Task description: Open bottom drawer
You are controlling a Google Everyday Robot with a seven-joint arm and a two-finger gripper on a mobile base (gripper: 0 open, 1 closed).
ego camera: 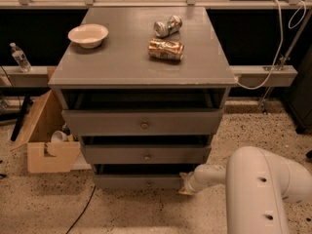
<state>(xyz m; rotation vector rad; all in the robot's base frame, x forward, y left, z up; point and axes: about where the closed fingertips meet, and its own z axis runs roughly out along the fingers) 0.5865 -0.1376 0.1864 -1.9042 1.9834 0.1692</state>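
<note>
I am at the outer corner of the bottom drawer's front with my gripper, so next I open it, move inward and grab the front's top edge (pixel 172 176) before I pull.
The grey cabinet (pixel 141 67) has three drawers. The bottom drawer (pixel 122 181) is the slimmest, with a small round knob (pixel 149 183) at its centre, and its front sits close under the middle drawer (pixel 112 155). My gripper (pixel 187 185) is at the end of the white arm (pixel 258 189), low near the floor. It is at the right end of the bottom drawer's front, to the right of the knob. The tip is partly hidden against the drawer's corner.
The top drawer (pixel 97 123) is the tallest. A white bowl (pixel 88 35) and two crushed cans (pixel 165 49) (pixel 167 25) lie on the cabinet top. A cardboard box (pixel 46 145) stands at the left, with a water bottle (pixel 19 57) on the ledge above and a black cable (pixel 83 211) on the floor.
</note>
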